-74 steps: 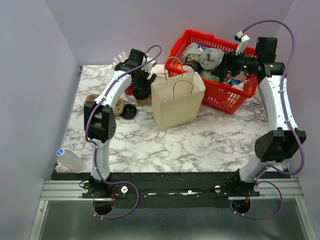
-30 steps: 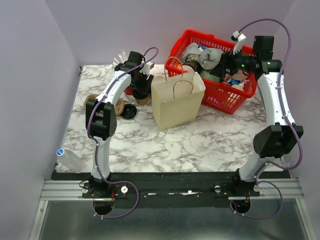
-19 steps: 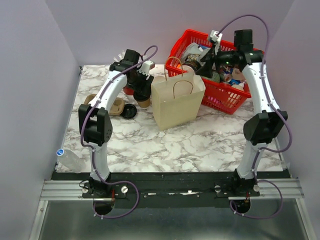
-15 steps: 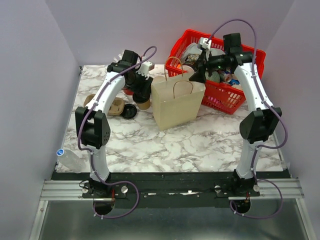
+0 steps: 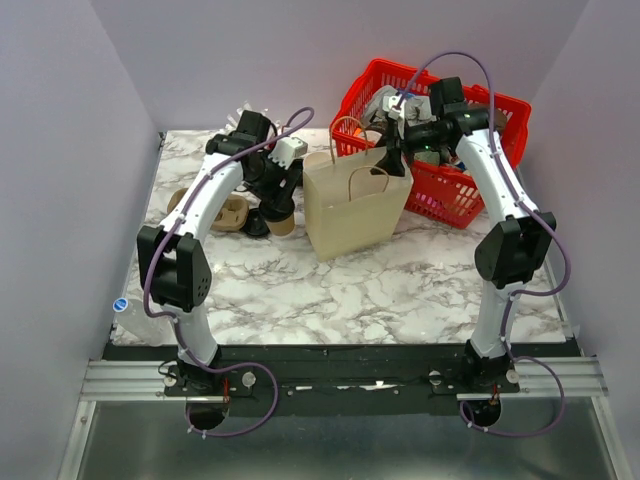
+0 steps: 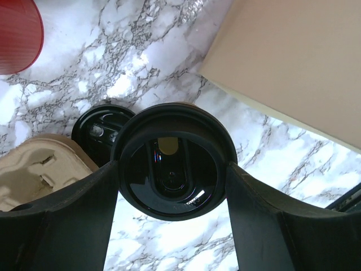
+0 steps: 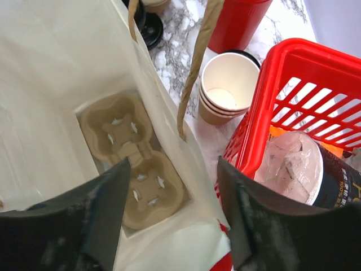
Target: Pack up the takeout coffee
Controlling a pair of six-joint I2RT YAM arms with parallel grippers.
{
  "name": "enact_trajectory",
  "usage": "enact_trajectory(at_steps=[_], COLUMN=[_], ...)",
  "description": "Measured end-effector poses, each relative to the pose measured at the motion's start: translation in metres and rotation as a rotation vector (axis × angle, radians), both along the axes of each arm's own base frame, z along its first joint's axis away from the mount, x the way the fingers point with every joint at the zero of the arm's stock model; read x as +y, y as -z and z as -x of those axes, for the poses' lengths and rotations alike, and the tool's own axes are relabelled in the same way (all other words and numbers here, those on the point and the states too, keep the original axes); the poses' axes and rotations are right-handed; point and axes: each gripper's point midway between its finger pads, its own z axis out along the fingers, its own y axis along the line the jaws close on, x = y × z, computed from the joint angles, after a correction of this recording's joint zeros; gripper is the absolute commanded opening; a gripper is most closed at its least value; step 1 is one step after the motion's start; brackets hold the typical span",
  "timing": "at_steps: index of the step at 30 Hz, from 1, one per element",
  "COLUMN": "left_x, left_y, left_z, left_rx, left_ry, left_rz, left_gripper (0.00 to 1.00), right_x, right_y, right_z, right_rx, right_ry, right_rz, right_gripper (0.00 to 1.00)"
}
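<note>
The bag's corner is crowding the red basket, so my right gripper needs to grab the bag's rim (image 7: 182, 137) by the bag's handle and pull the bag clear before my left gripper packs the cup.
The takeout coffee is a brown kraft cup (image 5: 283, 226) with a black lid (image 6: 174, 169). My left gripper (image 5: 279, 206) is shut on it at the lid, one finger (image 6: 62, 226) on each side, just left of the cream paper bag (image 5: 355, 205). I cannot tell whether the cup touches the table. My right gripper (image 5: 392, 160) hangs open over the bag's right rim. In the right wrist view its gripper (image 7: 174, 165) straddles the bag's side wall, and a two-cup pulp carrier (image 7: 132, 169) lies on the bag's floor.
A red basket (image 5: 470, 195) of groceries stands right of the bag. A stack of cream cups (image 7: 225, 90) and a red cup (image 7: 240, 22) stand behind it. A loose black lid (image 6: 98, 130) and a pulp carrier (image 5: 228, 213) lie left of the cup. A water bottle (image 5: 135, 318) stands near left.
My right arm has swung left from over the basket to the bag's right rim. My left gripper has carried the lidded cup a little toward the near edge.
</note>
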Motion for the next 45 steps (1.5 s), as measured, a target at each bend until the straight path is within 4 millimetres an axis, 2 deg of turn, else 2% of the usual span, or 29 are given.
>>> enact_trajectory(at_steps=[1,3,7,9,10,13,15,16,17,21,27,30,32,34,36,37,41,45], left_x=[0.001,0.002,0.004,0.005,0.006,0.008,0.009,0.01,0.01,0.007,0.001,-0.002,-0.004,-0.004,-0.004,-0.004,-0.006,-0.009], left_y=[0.0,-0.001,-0.004,-0.007,-0.01,-0.022,-0.038,-0.045,-0.055,-0.089,-0.155,-0.185,-0.204,-0.214,-0.219,-0.219,-0.216,-0.215], left_z=[0.001,0.005,0.014,0.02,0.024,0.032,0.036,0.038,0.04,0.053,0.09,0.11,0.126,0.138,0.148,0.153,0.163,0.162], left_rx=[0.0,-0.001,-0.011,-0.019,-0.029,-0.072,-0.122,-0.144,-0.181,-0.3,-0.54,-0.638,-0.7,-0.732,-0.755,-0.76,-0.745,-0.718], left_ry=[0.006,0.02,0.049,0.064,0.074,0.09,0.096,0.097,0.099,0.114,0.183,0.226,0.266,0.292,0.312,0.321,0.341,0.341], left_rz=[-0.003,-0.007,-0.008,-0.006,-0.005,0.001,0.011,0.018,0.029,0.088,0.219,0.274,0.308,0.326,0.34,0.347,0.368,0.379], left_gripper=[0.0,0.0,0.0,0.0,0.0,0.0,0.0,0.0,0.0,0.0,0.0,0.0,0.0,0.0,0.0,0.0,0.0,0.0], right_x=[0.0,-0.001,-0.004,-0.007,-0.008,-0.013,-0.016,-0.018,-0.02,-0.027,-0.027,-0.024,-0.023,-0.023,-0.024,-0.025,-0.025,-0.021], right_y=[0.001,0.003,0.007,0.007,0.006,0.001,-0.001,-0.001,-0.002,0.0,-0.003,-0.005,-0.006,-0.004,0.0,0.002,0.005,0.002], right_z=[0.002,0.005,0.015,0.024,0.031,0.05,0.066,0.075,0.083,0.117,0.156,0.169,0.174,0.175,0.174,0.174,0.174,0.168], right_rx=[0.003,0.005,0.023,0.032,0.039,0.048,0.055,0.062,0.064,0.074,0.06,0.06,0.074,0.091,0.104,0.109,0.121,0.12], right_ry=[-0.004,-0.013,-0.033,-0.042,-0.045,-0.052,-0.054,-0.053,-0.05,-0.014,0.047,0.073,0.092,0.112,0.127,0.132,0.136,0.13], right_rz=[0.004,0.011,0.03,0.038,0.041,0.048,0.051,0.051,0.051,0.043,0.042,0.049,0.052,0.057,0.063,0.068,0.074,0.076], right_gripper=[0.55,0.5,0.31,0.27,0.22,0.12,0.07,0.01,0.0,0.01,0.01,0.01,0.21,0.37,0.45,0.52,0.54,0.51])
